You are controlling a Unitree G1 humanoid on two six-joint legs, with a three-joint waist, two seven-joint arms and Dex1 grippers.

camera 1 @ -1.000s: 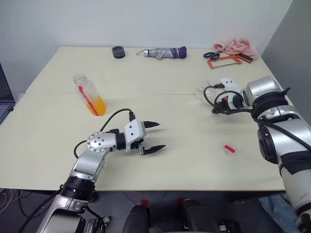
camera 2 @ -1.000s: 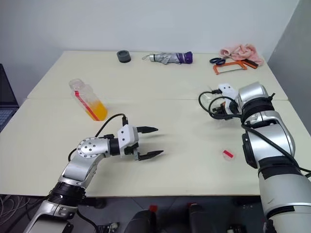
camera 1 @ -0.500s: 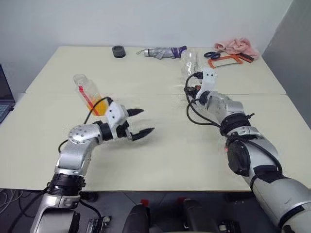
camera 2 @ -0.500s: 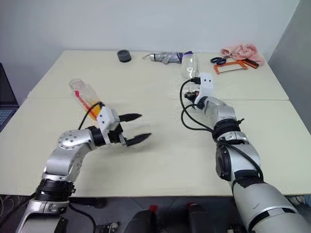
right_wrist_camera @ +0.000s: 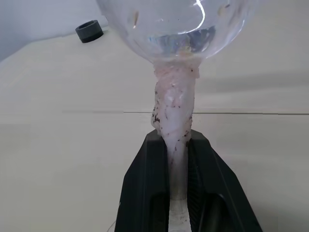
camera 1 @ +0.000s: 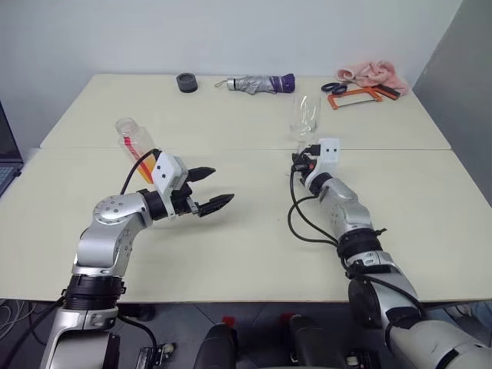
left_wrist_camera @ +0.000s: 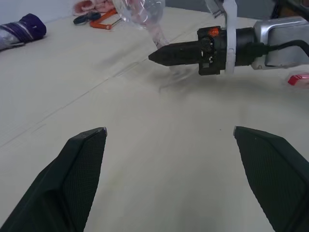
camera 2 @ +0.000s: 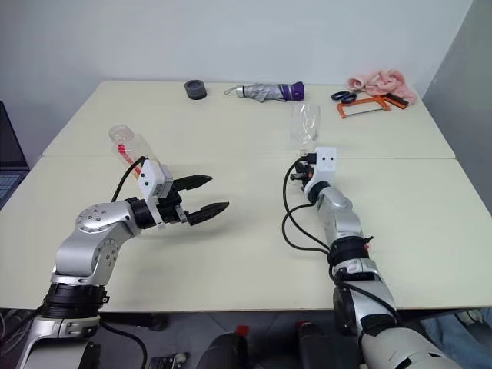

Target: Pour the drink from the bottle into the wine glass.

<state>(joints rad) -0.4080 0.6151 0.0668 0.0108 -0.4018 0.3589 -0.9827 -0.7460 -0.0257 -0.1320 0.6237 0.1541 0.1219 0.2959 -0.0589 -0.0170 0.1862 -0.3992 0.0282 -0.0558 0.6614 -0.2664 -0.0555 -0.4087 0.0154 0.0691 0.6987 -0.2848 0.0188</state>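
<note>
I need to set the wine glass with my right gripper on the bare table point(camera 1: 252, 190) just past my left gripper's fingertips.
The wine glass point(camera 1: 305, 115) is upright near the table's middle, and my right gripper point(right_wrist_camera: 174, 141) is shut on its stem point(right_wrist_camera: 174, 116) just under the empty bowl. Whether the glass's foot touches the table I cannot tell. The bottle point(camera 1: 132, 142) stands at the left without a cap. The orange drink point(camera 2: 141, 167) fills its lower part, which is partly hidden behind my left wrist. Just right of the bottle my left gripper point(camera 1: 214, 190) is open, holds nothing and points toward the glass. The left wrist view shows the right gripper point(left_wrist_camera: 157, 55) and a red cap point(left_wrist_camera: 297, 79) lying on the table.
Along the table's far edge lie a black ring point(camera 1: 187, 81), a folded grey and purple umbrella point(camera 1: 257, 83), scissors with an orange-framed saw point(camera 1: 352, 94) and a pink cloth point(camera 1: 375, 74). A seam point(camera 1: 231, 149) runs across the tabletop.
My right arm swung from the table's right side to its middle, carrying the glass and raising it slightly. My open left gripper moved left and up, close beside the bottle.
</note>
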